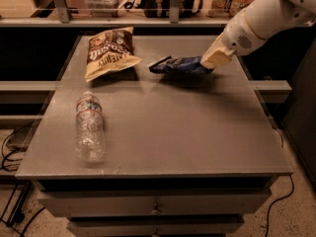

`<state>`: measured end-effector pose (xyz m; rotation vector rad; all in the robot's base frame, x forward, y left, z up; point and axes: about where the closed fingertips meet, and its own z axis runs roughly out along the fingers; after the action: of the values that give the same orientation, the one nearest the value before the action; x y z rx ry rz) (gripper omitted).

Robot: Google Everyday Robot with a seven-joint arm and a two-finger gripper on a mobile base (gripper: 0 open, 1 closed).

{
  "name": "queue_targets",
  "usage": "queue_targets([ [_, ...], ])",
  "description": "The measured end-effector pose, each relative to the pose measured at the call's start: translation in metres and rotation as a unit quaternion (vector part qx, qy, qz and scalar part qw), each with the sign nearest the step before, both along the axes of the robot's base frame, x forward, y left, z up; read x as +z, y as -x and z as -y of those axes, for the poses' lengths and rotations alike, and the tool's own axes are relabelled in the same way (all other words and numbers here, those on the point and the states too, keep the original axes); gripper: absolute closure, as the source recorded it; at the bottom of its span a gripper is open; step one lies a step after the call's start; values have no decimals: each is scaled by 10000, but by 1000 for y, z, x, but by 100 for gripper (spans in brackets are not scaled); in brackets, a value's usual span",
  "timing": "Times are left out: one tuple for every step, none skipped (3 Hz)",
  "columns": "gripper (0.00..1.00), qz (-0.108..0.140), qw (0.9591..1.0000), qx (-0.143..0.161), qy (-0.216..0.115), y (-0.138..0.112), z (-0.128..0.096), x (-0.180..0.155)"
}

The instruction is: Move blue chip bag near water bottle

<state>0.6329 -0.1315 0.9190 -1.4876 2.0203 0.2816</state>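
I should open my gripper to let go of the blue chip bag beside the water bottle (127,118), in front of the brown-and-yellow chip bag. The blue bag is held just above the table.
The blue chip bag (178,65) is dark navy and crinkled, held a little above the grey table (197,132) right of its back middle. My gripper (211,62) is shut on the bag's right end, with the white arm reaching in from the upper right. The water bottle (89,126) is clear with a pale label band and lies on its side near the table's left front. The bag is well apart from the bottle, up and to the right of it.
A brown-and-yellow chip bag (109,51) lies at the table's back left, just left of the blue bag. A shelf with a rail and stored items (163,4) runs behind the table. Drawers (155,204) sit under the table's front edge.
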Motion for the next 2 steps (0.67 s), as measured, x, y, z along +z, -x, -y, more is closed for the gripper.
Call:
queue_targets([
  [100,5,9997,250,9,14,-13,-3],
  [100,-67,9971,756,-28,43,-33,-7],
])
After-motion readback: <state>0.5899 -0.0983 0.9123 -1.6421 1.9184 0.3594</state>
